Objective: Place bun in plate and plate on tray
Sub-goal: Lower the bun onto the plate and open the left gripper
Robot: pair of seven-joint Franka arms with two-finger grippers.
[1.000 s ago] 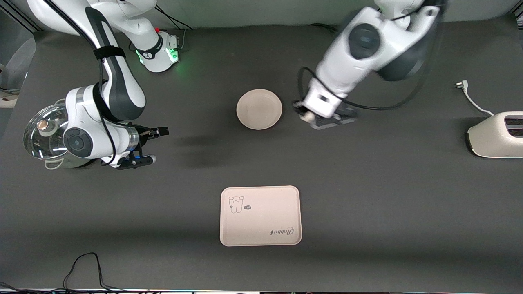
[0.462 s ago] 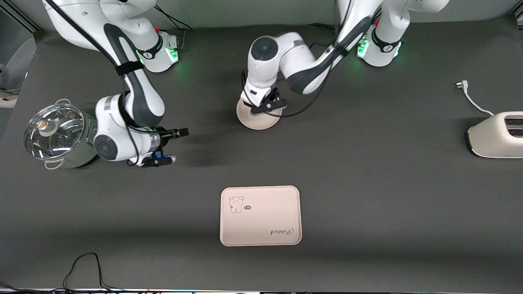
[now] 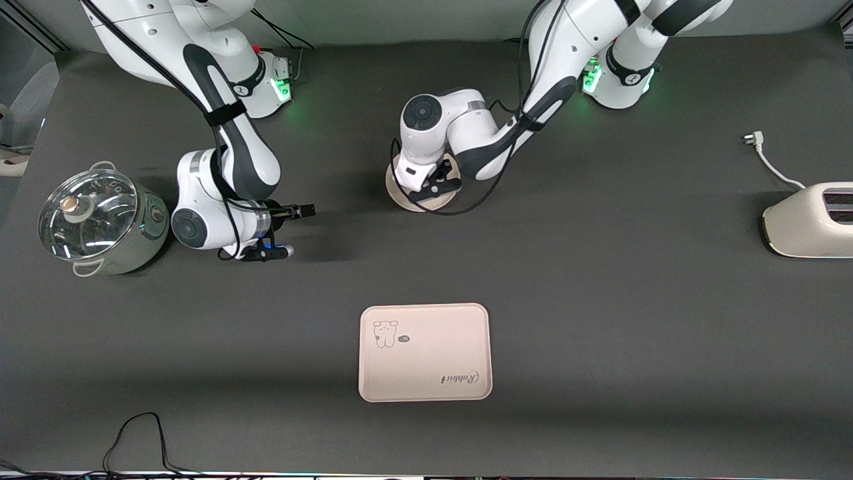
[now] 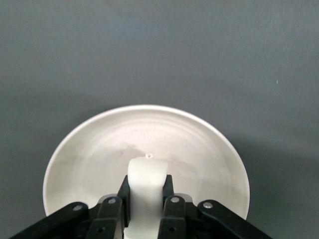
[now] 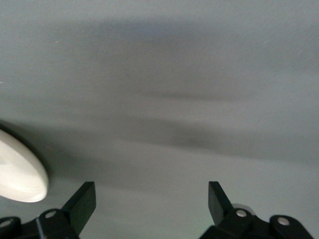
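Note:
I should next move my right gripper to the round cream plate and grab the plate's rim [image 3: 388, 179] [image 5: 46, 189] on the side that faces the pot.
The round cream plate [image 3: 414, 204] lies on the dark table between the two arm bases. My left gripper [image 3: 433, 187] is low over it, shut on the white bun [image 4: 146, 178]; in the left wrist view [image 4: 147, 193] the bun is pinched between both fingers just above the plate's [image 4: 94, 149] middle. In the front view the bun is hidden by the gripper. The rectangular tray [image 3: 433, 360] with the bear drawing lies nearer the front camera, bare. My right gripper [image 3: 292, 231] is open and empty over bare table between the pot and the plate; the plate's edge [image 5: 20, 175] shows in the right wrist view [image 5: 152, 200].
A cream electric pot with a glass lid [image 3: 98, 220] stands at the right arm's end. A white toaster [image 3: 810, 221] with its loose plug cord [image 3: 768, 159] is at the left arm's end. A black cable [image 3: 140, 433] lies at the front edge.
My left arm swung in from the left arm's end and came down over the plate with the bun. My right gripper moved away from the pot toward the table's middle.

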